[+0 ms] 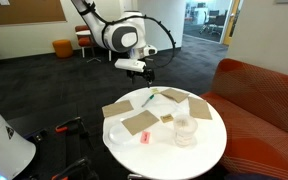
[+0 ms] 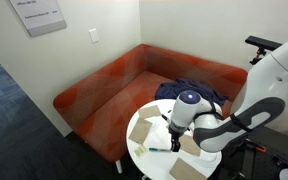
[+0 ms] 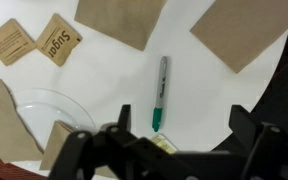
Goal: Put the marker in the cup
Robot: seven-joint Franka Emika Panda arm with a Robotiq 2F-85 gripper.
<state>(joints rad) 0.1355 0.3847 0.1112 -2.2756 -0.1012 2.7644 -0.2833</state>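
Observation:
Next, my gripper grips the marker's green-teal cap (image 1: 151,97) (image 3: 159,112), close to where the cap meets the marker's grey body.
The marker (image 3: 160,92), a slim grey pen with a green-teal cap, lies flat on the round white table (image 1: 199,158). It also shows in both exterior views (image 1: 147,100) (image 2: 159,150). My gripper (image 3: 184,125) is open and empty, hovering above the table with the marker well below it. In an exterior view the gripper (image 1: 139,72) hangs over the table's far edge. The clear plastic cup (image 1: 185,130) stands upright on the near right part of the table, apart from the gripper. The cup is out of the wrist view.
Several brown cardboard pieces (image 3: 124,20) (image 3: 239,30) and two sugar packets (image 3: 34,42) lie around the marker. A flat whitish plastic piece (image 3: 39,108) and a small pink-red object (image 1: 144,137) lie nearby. A red sofa (image 2: 114,85) borders the table.

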